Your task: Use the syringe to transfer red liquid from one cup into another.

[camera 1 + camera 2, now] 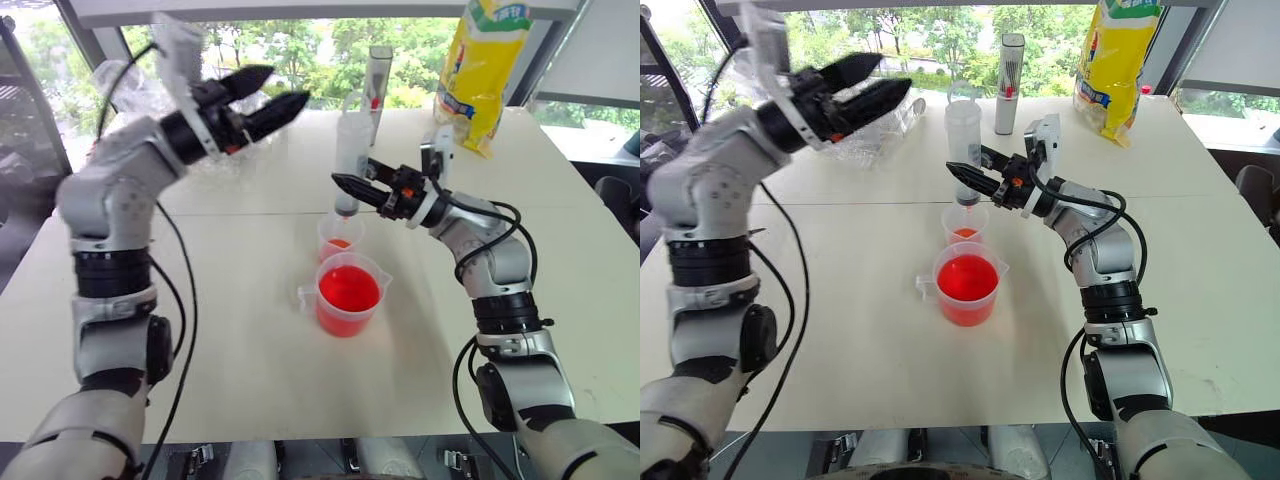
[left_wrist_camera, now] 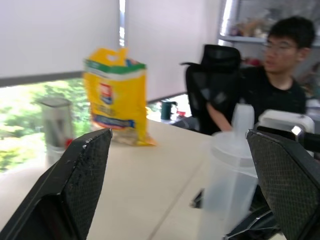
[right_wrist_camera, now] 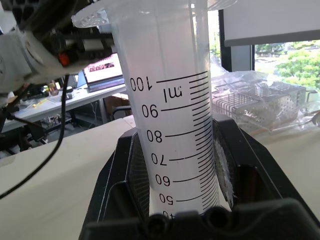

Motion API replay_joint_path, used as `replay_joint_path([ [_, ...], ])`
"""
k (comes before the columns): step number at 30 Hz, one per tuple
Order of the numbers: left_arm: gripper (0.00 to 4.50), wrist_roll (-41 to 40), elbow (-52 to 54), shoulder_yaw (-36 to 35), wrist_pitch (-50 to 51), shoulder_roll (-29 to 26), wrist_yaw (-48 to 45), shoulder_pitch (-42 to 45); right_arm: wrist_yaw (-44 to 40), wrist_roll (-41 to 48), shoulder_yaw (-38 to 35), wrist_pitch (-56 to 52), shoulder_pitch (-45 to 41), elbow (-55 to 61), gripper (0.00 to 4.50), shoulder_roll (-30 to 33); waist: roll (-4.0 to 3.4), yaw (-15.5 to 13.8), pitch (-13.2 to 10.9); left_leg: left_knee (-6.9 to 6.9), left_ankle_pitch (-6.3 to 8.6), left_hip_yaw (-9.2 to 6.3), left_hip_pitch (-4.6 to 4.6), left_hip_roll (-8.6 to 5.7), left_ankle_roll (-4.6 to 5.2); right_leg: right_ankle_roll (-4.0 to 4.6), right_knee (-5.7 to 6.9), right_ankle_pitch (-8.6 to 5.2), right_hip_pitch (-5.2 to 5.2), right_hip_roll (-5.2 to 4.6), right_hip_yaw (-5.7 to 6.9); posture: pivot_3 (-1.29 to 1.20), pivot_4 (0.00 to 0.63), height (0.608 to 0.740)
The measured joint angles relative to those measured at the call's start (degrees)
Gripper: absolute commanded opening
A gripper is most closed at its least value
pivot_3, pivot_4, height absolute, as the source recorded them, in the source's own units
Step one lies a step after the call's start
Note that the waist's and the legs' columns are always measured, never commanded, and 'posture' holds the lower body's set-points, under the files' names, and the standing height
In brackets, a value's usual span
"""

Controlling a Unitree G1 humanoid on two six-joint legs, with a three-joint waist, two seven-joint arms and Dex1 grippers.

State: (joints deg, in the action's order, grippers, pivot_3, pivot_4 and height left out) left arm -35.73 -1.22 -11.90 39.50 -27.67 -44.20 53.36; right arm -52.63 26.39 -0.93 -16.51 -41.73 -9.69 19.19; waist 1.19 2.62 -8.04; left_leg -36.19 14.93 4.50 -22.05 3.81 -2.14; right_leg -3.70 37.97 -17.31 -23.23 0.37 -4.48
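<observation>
My right gripper is going to let go of the syringe on the bare table (image 1: pixel 439 254) next to the spout side of the larger cup with a handle.
The syringe (image 1: pixel 350 150) stands upright over the middle of the table, and my right gripper (image 1: pixel 343 186) is shut on its lower barrel. Its printed scale (image 3: pixel 172 130) shows between the fingers. The orange nozzle points down just above the smaller handleless cup (image 1: pixel 338 236), which holds a little red liquid (image 1: pixel 339 243). In front of it stands the larger handled cup (image 1: pixel 349 297), well filled with red liquid (image 1: pixel 348 288). My left gripper (image 1: pixel 285 87) is open, up and to the left of the syringe's top, touching nothing. Its pads (image 2: pixel 80 175) stand wide apart.
A yellow bag (image 1: pixel 485 65) and an upright grey tube (image 1: pixel 378 80) stand at the table's far edge. Crumpled clear packaging (image 1: pixel 880 135) lies at the back left. A person (image 2: pixel 272 80) sits past the right end of the table, beside a black chair (image 2: pixel 212 75).
</observation>
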Motion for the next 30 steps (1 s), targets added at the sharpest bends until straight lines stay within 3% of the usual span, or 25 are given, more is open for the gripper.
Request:
replay_joint_path([
  [6,4.43,0.02,3.80,0.09,1.65,-2.66,0.52,-9.65,3.73,-1.03,0.17,-8.00,-3.92,0.47,1.41,4.18,0.01,-0.17,0.00,-0.05,-0.01,0.01,-0.05,0.00,-0.02,0.00,0.01,0.00,0.00,-0.10,0.00,0.00,0.150,0.740],
  [14,4.43,-1.14,11.14,1.58,2.13,-1.73,2.74,-15.67,14.28,0.42,-2.10,-45.33,-21.79,-1.77,1.41,19.16,0.07,-0.30,0.03,0.13,0.00,-0.01,-0.13,0.00,0.00,0.04,-0.22,-0.01,-0.08,-0.11,-0.06,0.00,0.150,0.740],
  [22,4.43,-1.32,13.34,2.04,2.27,-0.47,4.70,-17.47,13.28,-1.96,12.02,-65.70,-18.72,-2.45,1.41,24.86,0.02,-0.07,0.01,0.14,0.00,0.03,-0.20,-0.03,0.01,0.03,-0.27,0.00,-0.15,-0.03,-0.13,0.00,0.150,0.740],
  [26,4.43,-1.30,14.60,2.18,2.32,-0.55,4.98,-19.56,16.41,-1.89,12.62,-74.50,-17.11,-5.96,1.41,23.14,0.02,-0.05,0.01,0.09,0.00,0.03,-0.25,-0.01,0.01,0.02,-0.28,0.01,-0.17,-0.05,-0.12,0.00,0.150,0.740],
  [30,4.43,-3.32,18.19,2.23,3.00,-1.29,4.00,-21.92,20.18,-1.47,12.49,-75.62,-15.27,-8.63,1.41,21.94,0.02,-0.09,0.01,0.10,0.00,0.03,-0.26,-0.02,0.01,0.01,-0.29,0.01,-0.17,-0.03,-0.11,0.00,0.150,0.740],
])
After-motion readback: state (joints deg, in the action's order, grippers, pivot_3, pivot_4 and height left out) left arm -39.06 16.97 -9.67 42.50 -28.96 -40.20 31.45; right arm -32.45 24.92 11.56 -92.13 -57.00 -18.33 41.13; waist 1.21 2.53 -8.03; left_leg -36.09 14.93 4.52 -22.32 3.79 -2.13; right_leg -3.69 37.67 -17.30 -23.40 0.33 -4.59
